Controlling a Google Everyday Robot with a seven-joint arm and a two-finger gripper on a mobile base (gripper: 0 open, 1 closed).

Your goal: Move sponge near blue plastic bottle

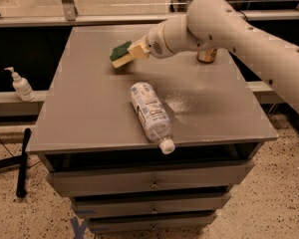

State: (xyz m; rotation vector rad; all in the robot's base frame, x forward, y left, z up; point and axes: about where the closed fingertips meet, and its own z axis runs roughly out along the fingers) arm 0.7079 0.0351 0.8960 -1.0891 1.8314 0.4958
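Observation:
Next, my gripper releases the sponge, now held tilted just above the table, on the table just off the blue plastic bottle's base (pixel 163 80), on the side toward the gold-brown can.
The sponge (pixel 119 52), dark green on top with a pale yellow body, is held tilted just above the grey table (pixel 84 108), left of centre at the back. My gripper (pixel 135 51) is shut on the sponge's right end, reaching in from the right on the white arm. The plastic bottle (pixel 149 113), clear with a white-and-bluish label, lies on its side in the middle of the table. Its white cap points over the front edge. The sponge is a short way behind the bottle's base, apart from it.
A gold-brown can (pixel 207 57) stands on the table behind my arm at the back right. A small white pump bottle (pixel 21 85) stands on a ledge left of the table. Drawers sit below the tabletop. A black pole leans on the floor at the left.

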